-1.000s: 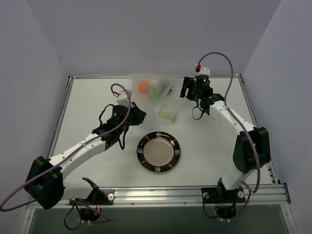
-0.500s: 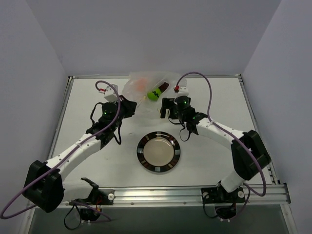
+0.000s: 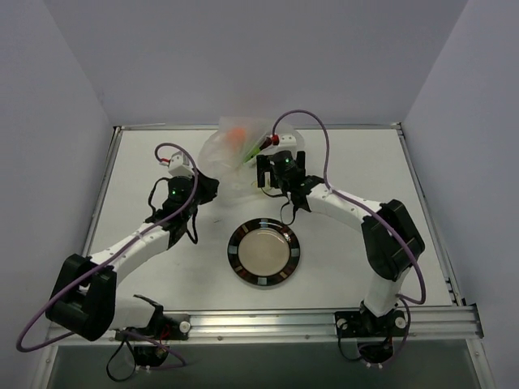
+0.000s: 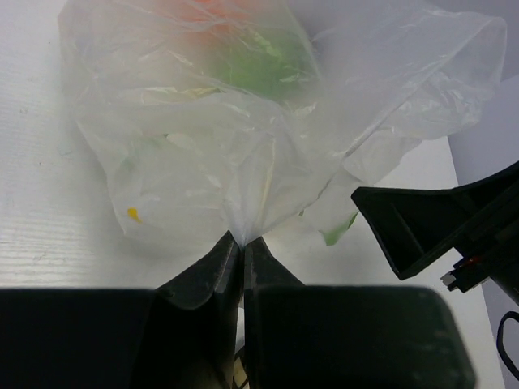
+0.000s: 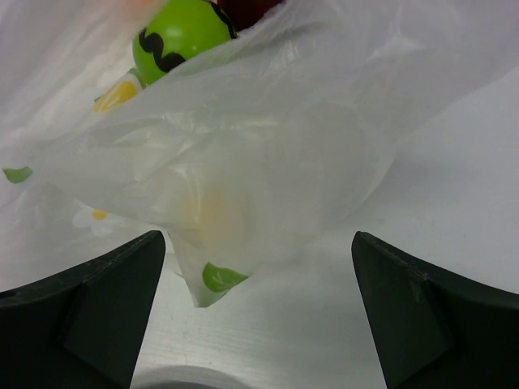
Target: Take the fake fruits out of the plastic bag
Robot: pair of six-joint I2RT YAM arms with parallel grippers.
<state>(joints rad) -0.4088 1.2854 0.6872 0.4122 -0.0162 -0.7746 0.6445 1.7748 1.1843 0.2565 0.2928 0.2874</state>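
Note:
Next, my left gripper opens and takes the bag's left edge, because its pinch is bunching up the bag's film over the orange fruit.
The clear wrinkly plastic bag (image 3: 235,150) lies at the back middle of the table. The orange fruit (image 3: 237,134) and the green fruit (image 3: 253,148) show through it. My left gripper (image 3: 209,188) is shut on a pinch of the bag's film (image 4: 242,231). In the left wrist view the bag (image 4: 243,121) spreads ahead with orange and green blurs inside. My right gripper (image 3: 263,174) is open and empty at the bag's right corner. In the right wrist view the green fruit (image 5: 180,36) sits at the bag's mouth, with the maroon fruit (image 5: 247,10) beside it. The bag corner (image 5: 243,194) lies between my right fingers (image 5: 89,312).
A round dark-rimmed plate (image 3: 263,253) sits in the middle of the table, in front of both grippers. The back wall is just behind the bag. A metal rail (image 3: 324,324) runs along the near edge.
My right gripper has swung left from the back right to the bag's right corner. My left gripper has drawn back left, still on the bag. The bag has been drawn out wider to the left.

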